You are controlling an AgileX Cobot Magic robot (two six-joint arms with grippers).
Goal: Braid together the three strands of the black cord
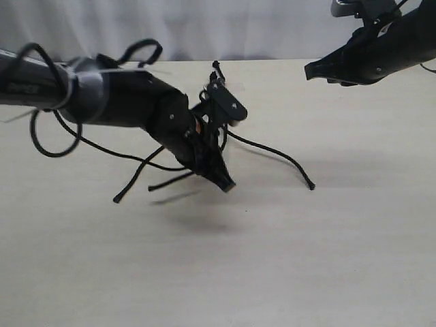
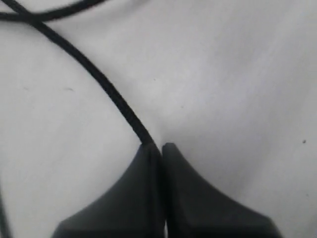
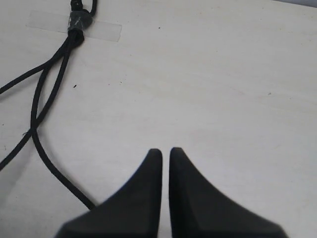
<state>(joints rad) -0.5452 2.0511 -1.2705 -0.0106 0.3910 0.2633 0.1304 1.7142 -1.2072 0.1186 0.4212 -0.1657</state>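
I will let go of the cord strand in my left gripper on the pale table [image 1: 201, 180] to the left of the other strands, pointing toward the near side of the table.
The black cord's bound top [image 3: 78, 22] is taped to the table; its stub [image 1: 216, 67] shows at the far middle. One strand [image 1: 272, 151] runs right and ends at a blunt tip. A second strand [image 1: 136, 176] trails to the left front. A third strand [image 1: 170, 182] hangs just above the table near my left gripper [image 1: 227, 185]. That gripper is shut on a strand [image 2: 99, 77], which enters its jaws at the tips [image 2: 161, 147]. My right gripper [image 1: 310, 70] hovers high at the far right, shut and empty [image 3: 165, 151]. Two strands [image 3: 35, 106] cross beside it.
Clear tape [image 3: 106, 30] holds the cord's top to the pale table [image 1: 340, 259]. Glossy cables [image 1: 42, 146] loop off the left arm above the table's left side. A white curtain [image 1: 204, 27] hangs behind the far edge.
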